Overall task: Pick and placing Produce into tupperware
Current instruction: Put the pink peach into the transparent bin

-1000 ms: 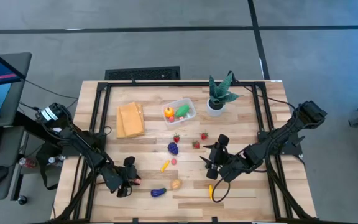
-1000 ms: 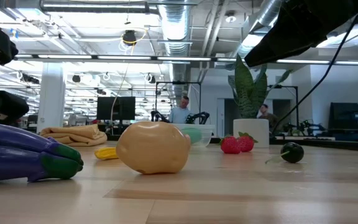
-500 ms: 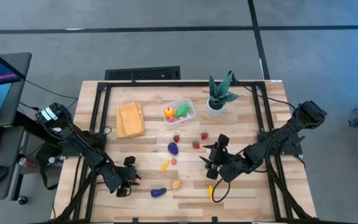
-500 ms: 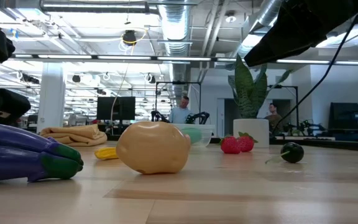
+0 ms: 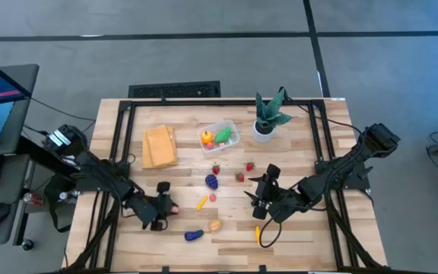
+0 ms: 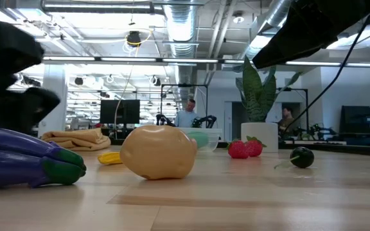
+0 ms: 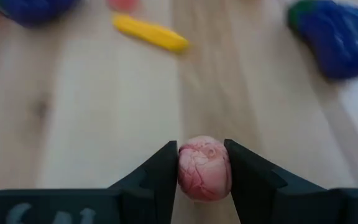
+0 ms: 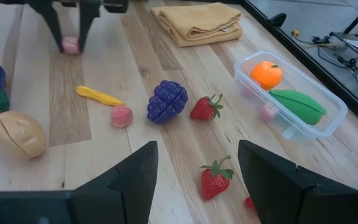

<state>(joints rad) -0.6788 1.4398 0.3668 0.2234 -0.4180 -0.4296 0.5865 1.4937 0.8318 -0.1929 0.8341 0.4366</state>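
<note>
I will release the pink ball with my left gripper inside the tupperware [image 5: 214, 144], along its near side by the green piece.
The tupperware [image 5: 219, 137], a clear tub, stands at the far middle of the table with an orange piece and a green piece inside. Produce lies loose on the wood: purple grapes [image 5: 212, 181], strawberries [image 5: 250, 166], a yellow strip [image 5: 201, 203], a pink bit [image 5: 212, 197], an eggplant [image 5: 194, 235] and a tan piece [image 5: 216, 225]. My left gripper [image 5: 167, 208], near-left of these, is shut on a small pink ball [image 7: 204, 169]. My right gripper [image 5: 261, 199] hovers open near the strawberries, nothing between its fingers. My left gripper pinches the pink ball's two sides [image 7: 182, 169] between its two fingers [image 7: 160, 174], at their free ends as the right wrist view shows [image 8: 71, 43]. The fingers slant down from the table's left. The ball sits low over the wood; whether it is clear of it I cannot tell.
A folded tan cloth [image 5: 159, 146] lies at the far left and a potted green plant [image 5: 268, 118] at the far right of the tub. A yellow piece [image 5: 258, 234] lies near the front edge under my right arm. Bare wood lies between the ball and the tub.
My left gripper has moved toward the table's right and far side with the pink ball still pinched, rolling its wrist as it went. In the low view its dark body has risen above the eggplant. The loose produce has stayed where it was.
</note>
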